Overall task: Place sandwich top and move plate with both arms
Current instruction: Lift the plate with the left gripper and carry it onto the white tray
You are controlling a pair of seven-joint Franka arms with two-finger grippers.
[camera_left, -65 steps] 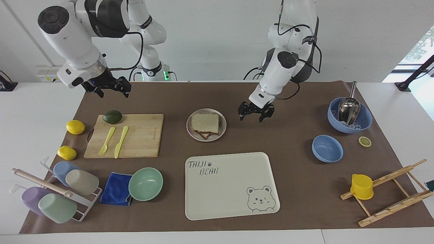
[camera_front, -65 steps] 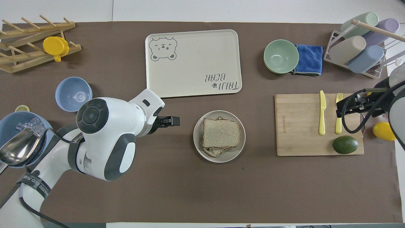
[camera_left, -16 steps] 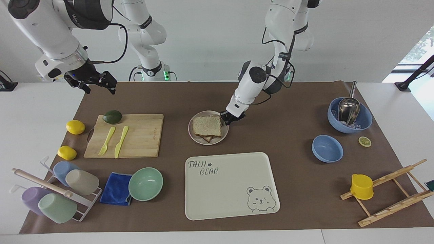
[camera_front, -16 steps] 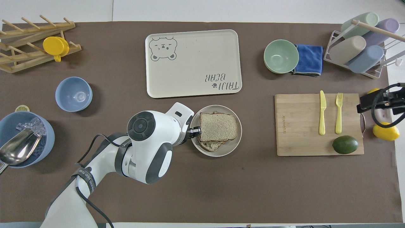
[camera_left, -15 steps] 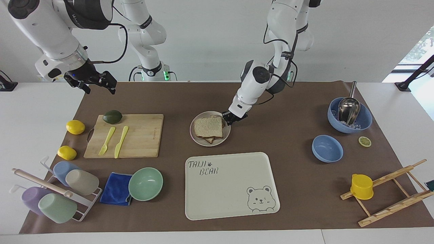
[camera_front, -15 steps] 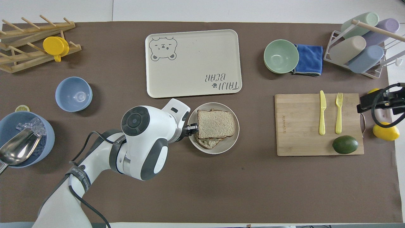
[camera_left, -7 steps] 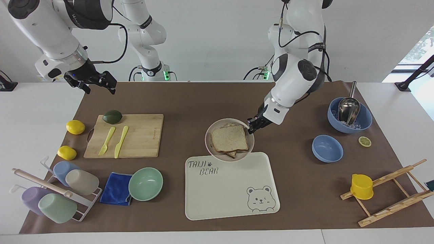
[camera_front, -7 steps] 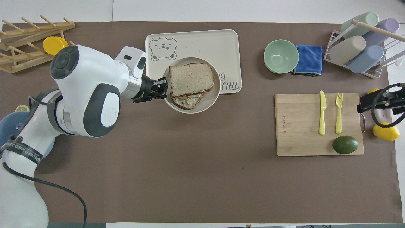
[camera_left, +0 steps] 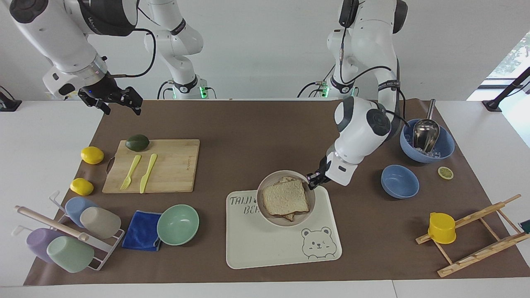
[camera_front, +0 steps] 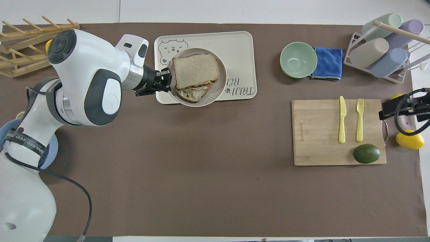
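Note:
Next, my left gripper releases the plate on the cream bear tray (camera_front: 208, 75), between the bear drawing and the lettering.
The round beige plate (camera_left: 269, 182) (camera_front: 218, 90) hangs in the air over the cream bear tray (camera_left: 281, 248) (camera_front: 237, 43), above the tray's edge nearest the robots. On it lies the sandwich top (camera_left: 285, 199) (camera_front: 195, 70), a speckled bread slice covering a lower slice that peeks out beneath. My left gripper (camera_left: 312, 180) (camera_front: 166, 80) is shut on the plate's rim, on the side toward the left arm's end. My right gripper (camera_left: 120, 105) (camera_front: 389, 109) waits open and raised over the table edge at the right arm's end, holding nothing.
A wooden cutting board (camera_left: 169, 165) carries a yellow fork, a knife and an avocado. A mint bowl (camera_left: 178, 224) and a blue cloth sit beside the tray. Two blue bowls (camera_left: 399, 181) stand toward the left arm's end, near a wooden rack with a yellow cup (camera_left: 442, 227).
My left gripper has lifted the plate with the sandwich off the mat and carried it away from the robots, out over the tray. The right arm has drawn a little aside, away from the left arm, and then stayed still.

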